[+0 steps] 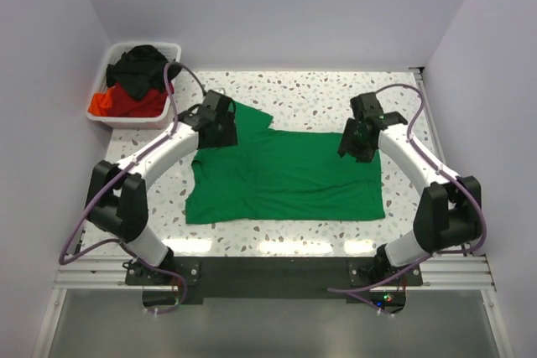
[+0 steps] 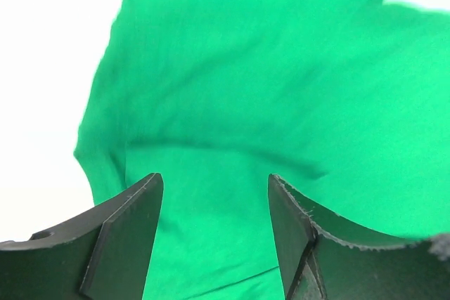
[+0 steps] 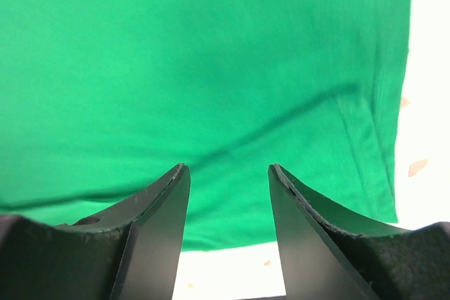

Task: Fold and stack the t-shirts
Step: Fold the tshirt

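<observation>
The sleeve's far corner (image 1: 235, 103) on the green t-shirt, the one closer to the white bin, is the next place my left gripper needs to go to and close on.
A bright green t-shirt (image 1: 285, 175) lies spread flat on the speckled table. My left gripper (image 1: 220, 130) is open over the shirt's far left part by the sleeve; in the left wrist view (image 2: 214, 187) green cloth (image 2: 267, 89) fills the space between the fingers. My right gripper (image 1: 356, 145) is open over the shirt's far right corner; in the right wrist view (image 3: 228, 173) the shirt's edge (image 3: 211, 103) runs just below the fingertips. Black (image 1: 138, 65) and red (image 1: 126, 103) shirts lie heaped in the bin.
A white plastic bin (image 1: 172, 49) stands at the table's far left corner. White walls close in the table at the back and both sides. Bare speckled table (image 1: 302, 90) shows beyond the shirt and along the near edge.
</observation>
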